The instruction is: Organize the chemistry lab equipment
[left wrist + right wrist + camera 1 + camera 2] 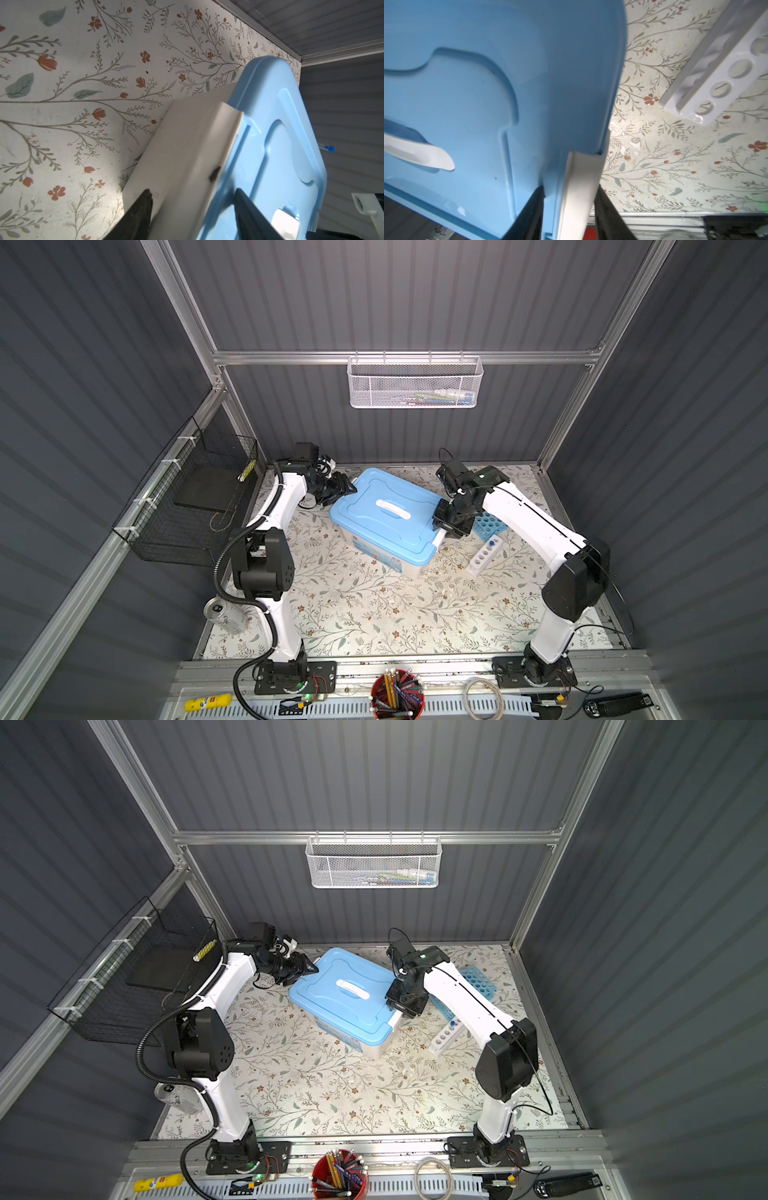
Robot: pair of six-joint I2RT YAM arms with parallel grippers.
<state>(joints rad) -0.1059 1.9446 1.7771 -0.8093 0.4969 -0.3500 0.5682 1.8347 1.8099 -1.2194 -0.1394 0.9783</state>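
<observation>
Next, I close my left gripper on the storage box's white latch [200,166] and help turn the box squarer, away from the blue rack, because it lies crooked close to the rack.
A clear storage box with a blue lid [386,522] [349,1006] stands mid-table. My left gripper [351,489] [192,192] is open at its left end, one jaw outside the white latch [187,145] and the other over the blue lid [280,135]. At the right end, my right gripper [442,526] [570,189] is shut on the other white latch [581,176] and the lid's edge [467,83]. One blue-capped test tube [491,543] [452,1024] stands in a white rack [484,556] [716,83]. A blue rack [486,524] sits behind the right gripper.
A white mesh basket [415,383] hangs on the back wall, a black wire basket [195,506] on the left wall. A can [222,614] stands by the left arm. A red cup of pencils [397,695], a yellow tube [208,702] and a cable coil [484,697] lie on the front ledge.
</observation>
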